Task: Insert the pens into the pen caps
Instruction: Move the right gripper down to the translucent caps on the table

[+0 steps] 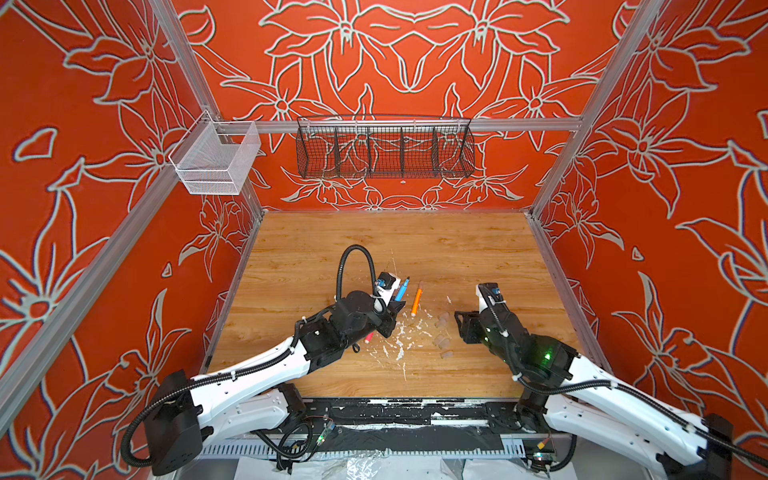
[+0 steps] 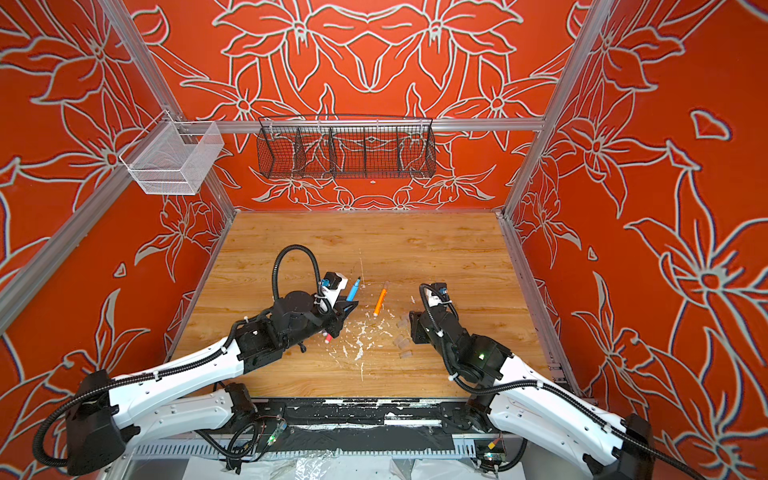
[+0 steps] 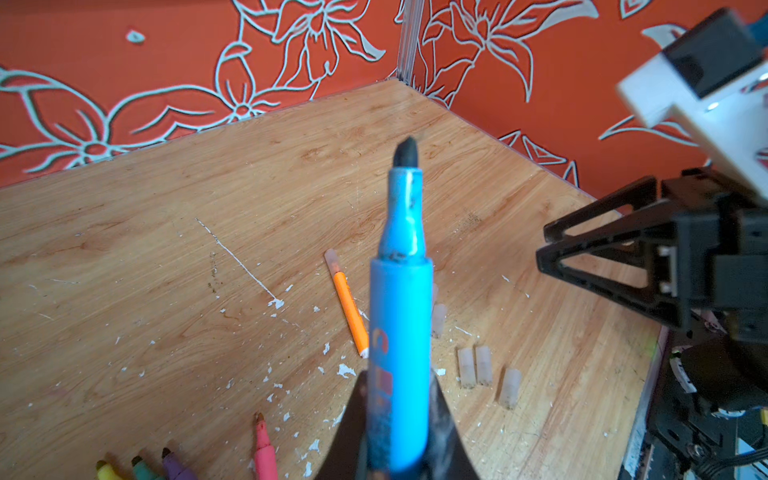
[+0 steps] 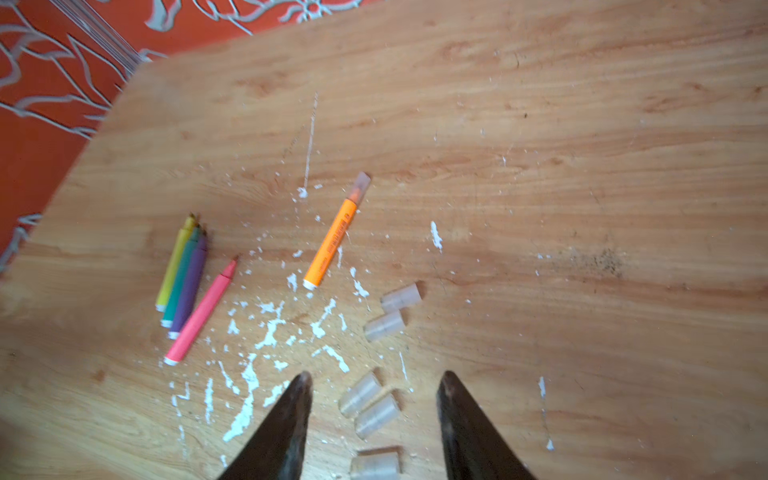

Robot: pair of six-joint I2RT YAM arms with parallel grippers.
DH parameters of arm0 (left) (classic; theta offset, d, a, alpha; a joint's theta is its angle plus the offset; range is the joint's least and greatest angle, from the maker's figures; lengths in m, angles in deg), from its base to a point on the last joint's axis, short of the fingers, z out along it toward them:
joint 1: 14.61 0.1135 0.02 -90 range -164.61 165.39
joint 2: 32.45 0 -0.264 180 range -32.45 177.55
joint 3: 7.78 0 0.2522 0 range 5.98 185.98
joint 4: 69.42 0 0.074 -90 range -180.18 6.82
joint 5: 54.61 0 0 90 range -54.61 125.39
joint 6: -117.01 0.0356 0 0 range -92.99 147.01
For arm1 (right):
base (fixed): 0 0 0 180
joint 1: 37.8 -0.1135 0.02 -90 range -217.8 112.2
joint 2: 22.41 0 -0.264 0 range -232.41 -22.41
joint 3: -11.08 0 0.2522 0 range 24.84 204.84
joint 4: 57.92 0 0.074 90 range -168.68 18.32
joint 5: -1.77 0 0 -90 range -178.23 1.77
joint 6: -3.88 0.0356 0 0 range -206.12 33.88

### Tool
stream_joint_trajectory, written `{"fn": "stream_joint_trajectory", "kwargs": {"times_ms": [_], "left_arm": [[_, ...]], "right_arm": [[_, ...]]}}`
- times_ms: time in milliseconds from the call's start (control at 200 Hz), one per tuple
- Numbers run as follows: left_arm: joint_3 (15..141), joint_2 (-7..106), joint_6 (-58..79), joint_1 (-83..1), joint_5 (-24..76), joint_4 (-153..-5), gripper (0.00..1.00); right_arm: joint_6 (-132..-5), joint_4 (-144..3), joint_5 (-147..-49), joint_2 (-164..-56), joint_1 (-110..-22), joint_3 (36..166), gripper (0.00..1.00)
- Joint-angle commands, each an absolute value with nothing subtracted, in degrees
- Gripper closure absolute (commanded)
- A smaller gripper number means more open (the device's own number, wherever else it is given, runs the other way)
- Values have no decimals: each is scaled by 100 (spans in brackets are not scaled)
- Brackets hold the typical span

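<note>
My right gripper needs to close next on the sides of the farthest loose pen cap [image 1: 444,316] [image 4: 401,298], at the far end of the row, past the other loose caps.
My left gripper [image 3: 399,384] [image 1: 395,306] is shut on the blue pen [image 3: 400,316] [image 1: 401,290], whose bare dark tip points up and away. An orange pen [image 4: 332,245] [image 1: 417,301] lies on the table with a clear cap on its tip. The yellow [image 4: 174,266], green [image 4: 181,279], purple [image 4: 192,286] and pink [image 4: 201,311] pens lie uncapped side by side. Several loose pen caps [image 4: 370,401] [image 1: 441,343] lie on the wood. My right gripper [image 4: 374,382] [image 1: 460,326] is open, well above the table, with nothing between its fingers.
White paint flecks [image 4: 270,328] are scattered between the pens and caps. A black wire basket [image 1: 384,151] hangs on the back rail and a white mesh basket [image 1: 216,158] on the left side rail. Orange patterned walls enclose the wooden table [image 1: 415,241].
</note>
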State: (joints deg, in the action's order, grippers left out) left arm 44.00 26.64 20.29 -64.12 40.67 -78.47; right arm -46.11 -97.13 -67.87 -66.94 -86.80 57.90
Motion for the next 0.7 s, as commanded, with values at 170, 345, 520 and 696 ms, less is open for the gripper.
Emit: {"fn": "stream_joint_trajectory", "kwargs": {"times_ms": [170, 345, 520, 696], "left_arm": [[4353, 2601, 1995, -6418, 3880, -7712, 100], [4387, 2737, 1998, -6418, 3778, -7587, 100], [4434, 2822, 2051, -6418, 3840, -7622, 100], [4369, 2768, 2121, -6413, 3916, -7597, 100]], "right_arm": [[-4180, -9868, -7426, -7601, -8713, 5751, 55], [-4097, -9425, -7639, -8122, -8702, 5624, 55], [-4172, -8828, -7751, -8649, -8517, 5644, 52], [-4340, -8356, -8159, -9411, -8054, 5827, 51]]}}
